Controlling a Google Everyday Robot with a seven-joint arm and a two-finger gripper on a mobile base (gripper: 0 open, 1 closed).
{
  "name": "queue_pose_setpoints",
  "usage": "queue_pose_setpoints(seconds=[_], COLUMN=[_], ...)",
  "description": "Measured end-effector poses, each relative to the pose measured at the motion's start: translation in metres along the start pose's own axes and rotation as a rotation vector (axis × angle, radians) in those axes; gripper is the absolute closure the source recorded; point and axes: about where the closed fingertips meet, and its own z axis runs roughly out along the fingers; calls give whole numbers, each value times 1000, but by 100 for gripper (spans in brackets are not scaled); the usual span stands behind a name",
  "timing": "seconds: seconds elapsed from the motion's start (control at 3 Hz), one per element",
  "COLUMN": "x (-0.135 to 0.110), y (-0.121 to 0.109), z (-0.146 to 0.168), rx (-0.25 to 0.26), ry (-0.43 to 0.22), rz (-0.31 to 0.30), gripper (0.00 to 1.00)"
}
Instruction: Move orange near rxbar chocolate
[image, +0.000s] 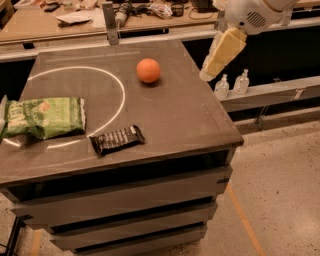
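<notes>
My gripper moves to the orange next and closes on the orange's side (154, 71) that faces the small bottles.
The orange (148, 70) is round and plain orange and sits on the grey table top (175, 115) toward the back, right of the middle. The rxbar chocolate (117, 139) is a flat dark bar with pale lettering, lying near the front edge, left of and nearer than the orange. My gripper (209, 71) hangs from the white wrist (250, 17) at the upper right. It is above the table's right edge, right of the orange and apart from it. It holds nothing that I can see.
A green snack bag (46, 116) lies at the table's left edge. A white arc (117, 87) is painted on the top. Two small bottles (232, 85) stand on a low shelf to the right. A cluttered bench (90, 15) runs behind the table.
</notes>
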Motion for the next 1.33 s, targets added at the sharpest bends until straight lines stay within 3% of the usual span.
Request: queue_pose_setpoints(seconds=[0.67,1.33], x=[-53,-67], y=[-36,-55], z=[82,160], rx=[24,4], ry=[-153,-227], rz=[74,155], gripper=[0,0])
